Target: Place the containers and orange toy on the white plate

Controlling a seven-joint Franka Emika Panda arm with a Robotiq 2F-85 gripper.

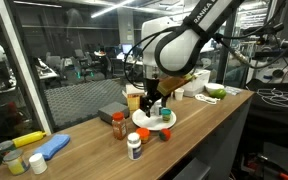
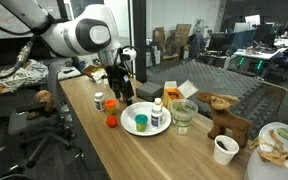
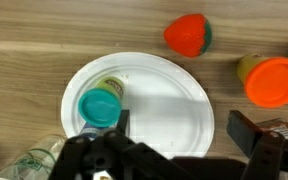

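Next, my gripper closes on the orange-lidded yellow Play-Doh tub [image 1: 143,131] [image 3: 274,82], the one that stands next to the white plate, close to the white bottle.
The white plate [image 3: 159,95] lies on the wooden table, also seen in both exterior views [image 1: 144,121] [image 2: 134,118]. One of the containers, a teal-lidded bottle [image 3: 99,106], stands on the plate's left part. My gripper [image 3: 184,135] hangs open and empty over the plate's near edge, its fingers [image 3: 250,132] apart. The red toy [image 3: 187,34] strawberry lies on the table beyond the plate. An amber orange-lidded jar [image 3: 271,80] stands right of the plate. In an exterior view a white bottle [image 1: 135,146] stands near the table's front edge.
A clear glass [image 2: 182,116] stands beside the plate, then a stuffed toy moose [image 2: 224,115] and a white cup [image 2: 224,148]. A yellow bottle and blue object [image 1: 39,150] lie at one table end. A dark box [image 1: 112,110] sits behind the jar.
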